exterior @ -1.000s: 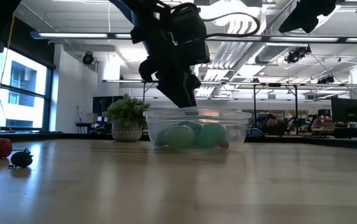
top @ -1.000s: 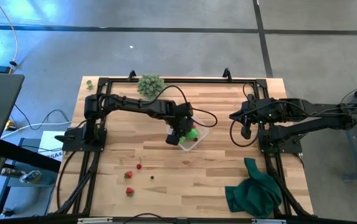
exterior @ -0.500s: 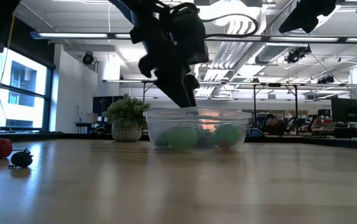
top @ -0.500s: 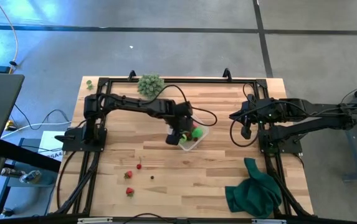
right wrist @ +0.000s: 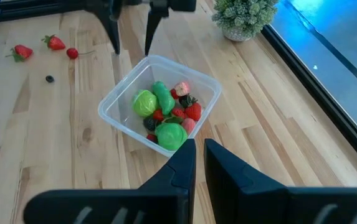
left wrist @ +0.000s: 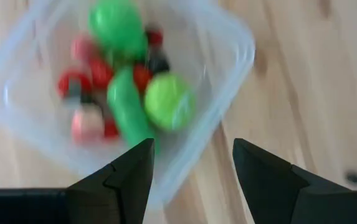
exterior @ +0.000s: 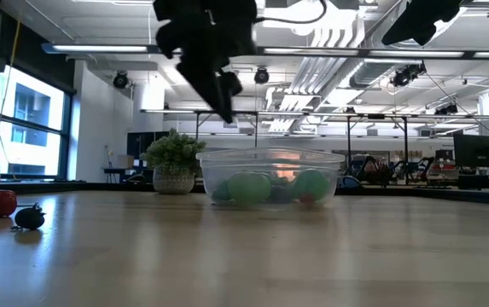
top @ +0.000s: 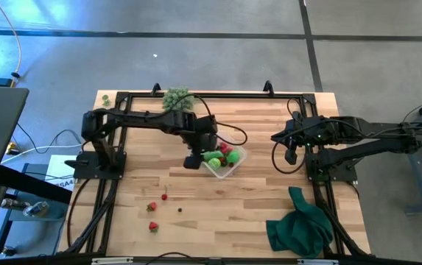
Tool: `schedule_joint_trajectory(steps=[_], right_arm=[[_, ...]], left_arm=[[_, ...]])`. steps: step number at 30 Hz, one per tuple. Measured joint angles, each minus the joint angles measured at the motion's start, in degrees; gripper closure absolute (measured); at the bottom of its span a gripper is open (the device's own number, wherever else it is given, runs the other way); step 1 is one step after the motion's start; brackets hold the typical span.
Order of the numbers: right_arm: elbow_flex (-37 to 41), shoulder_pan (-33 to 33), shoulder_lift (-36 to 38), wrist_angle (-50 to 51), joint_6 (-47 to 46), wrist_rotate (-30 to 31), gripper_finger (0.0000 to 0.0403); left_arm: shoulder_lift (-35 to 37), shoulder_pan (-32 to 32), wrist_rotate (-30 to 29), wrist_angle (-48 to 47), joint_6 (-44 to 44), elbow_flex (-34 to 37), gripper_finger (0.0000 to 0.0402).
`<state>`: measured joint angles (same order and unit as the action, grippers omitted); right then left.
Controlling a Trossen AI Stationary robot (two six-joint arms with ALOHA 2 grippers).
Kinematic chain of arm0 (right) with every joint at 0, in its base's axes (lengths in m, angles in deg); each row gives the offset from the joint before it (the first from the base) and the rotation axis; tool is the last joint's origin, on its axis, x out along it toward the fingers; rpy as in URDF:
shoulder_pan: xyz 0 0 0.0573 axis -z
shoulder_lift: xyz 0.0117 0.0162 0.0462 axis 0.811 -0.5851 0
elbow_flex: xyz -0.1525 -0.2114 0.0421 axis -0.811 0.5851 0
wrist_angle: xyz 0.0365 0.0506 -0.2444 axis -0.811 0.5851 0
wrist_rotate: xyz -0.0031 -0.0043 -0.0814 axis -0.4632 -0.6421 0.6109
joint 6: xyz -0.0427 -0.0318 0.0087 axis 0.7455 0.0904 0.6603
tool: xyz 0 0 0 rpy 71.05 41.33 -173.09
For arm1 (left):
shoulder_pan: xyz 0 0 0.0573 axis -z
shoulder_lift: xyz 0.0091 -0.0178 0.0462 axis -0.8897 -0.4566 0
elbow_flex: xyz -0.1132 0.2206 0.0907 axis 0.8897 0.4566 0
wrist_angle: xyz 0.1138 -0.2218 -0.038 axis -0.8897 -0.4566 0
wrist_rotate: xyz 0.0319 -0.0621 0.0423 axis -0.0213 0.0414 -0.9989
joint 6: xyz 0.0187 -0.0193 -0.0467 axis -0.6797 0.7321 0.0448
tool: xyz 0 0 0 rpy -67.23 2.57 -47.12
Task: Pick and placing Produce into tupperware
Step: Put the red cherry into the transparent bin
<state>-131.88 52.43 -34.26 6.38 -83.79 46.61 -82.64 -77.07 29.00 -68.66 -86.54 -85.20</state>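
Note:
Next, I close my left gripper around the sides of the round red cherry [top: 164,196], on the plant's side of the loose strawberries.
The clear tupperware [top: 224,160] stands on the wooden table near its middle. In it lie two round green pieces [right wrist: 144,102], an oblong green one and several red berries. My left gripper [top: 193,160] hangs open and empty above the table, just left of the tupperware's rim [left wrist: 228,93]; its fingers [right wrist: 113,31] show apart in the right wrist view. Loose produce lies toward the near left: strawberries [top: 164,196] [top: 153,227] and a small dark piece [top: 180,209]. My right gripper [right wrist: 200,155] waits shut, raised at the right side.
A pale green bushy plant [top: 177,99] stands at the far edge, left of centre. A dark green cloth [top: 299,224] lies bunched at the near right corner. Black frame rails [top: 115,184] run along both sides. Bare wood lies between the tupperware and the loose strawberries.
My left gripper has risen out of the tupperware, clear of its rim, and gone a little toward the table's left edge. One round green piece inside has rolled aside and come to rest. The tupperware has stayed where it was.

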Motion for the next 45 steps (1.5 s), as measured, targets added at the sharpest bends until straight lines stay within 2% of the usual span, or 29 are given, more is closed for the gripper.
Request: schedule_joint_trajectory(steps=[8,16,21,27,31,34,39,45], right_arm=[[0.01,0.02,0.01,0.0,0.0,0.01,0.0378],[0.0,0.01,-0.01,0.0,0.0,-0.01,0.0378],[0.01,0.01,0.0,0.01,0.0,0.01,0.0378],[0.0,0.0,-0.01,0.0,0.0,-0.02,0.0378],[0.0,0.0,-0.01,0.02,0.0,-0.02,0.0378],[0.0,0.0,-0.01,0.02,0.0,0.0,0.0378],[0.0,0.0,0.01,0.04,0.0,0.0,0.0378],[0.0,0.01,-0.01,0.16,0.0,-0.01,0.0378]], left_arm=[[2.74,2.34,-7.75,-17.66,2.4,0.85,0.0193],[10.69,10.24,-10.16,-17.81,8.55,9.32,0.0193],[22.93,15.75,-11.37,-11.69,17.76,18.52,0.0193],[40.12,25.25,-19.35,3.64,36.42,32.77,0.0192],[45.2,32.52,-20.83,12.35,43.6,39.59,0.0192],[45.07,37.02,-20.82,15.45,43.21,42.01,0.0192],[42.12,40.31,-21.91,15.31,35.64,44.42,0.0192],[37.5,40.13,-21.87,15.71,15.38,45.53,0.0192]])
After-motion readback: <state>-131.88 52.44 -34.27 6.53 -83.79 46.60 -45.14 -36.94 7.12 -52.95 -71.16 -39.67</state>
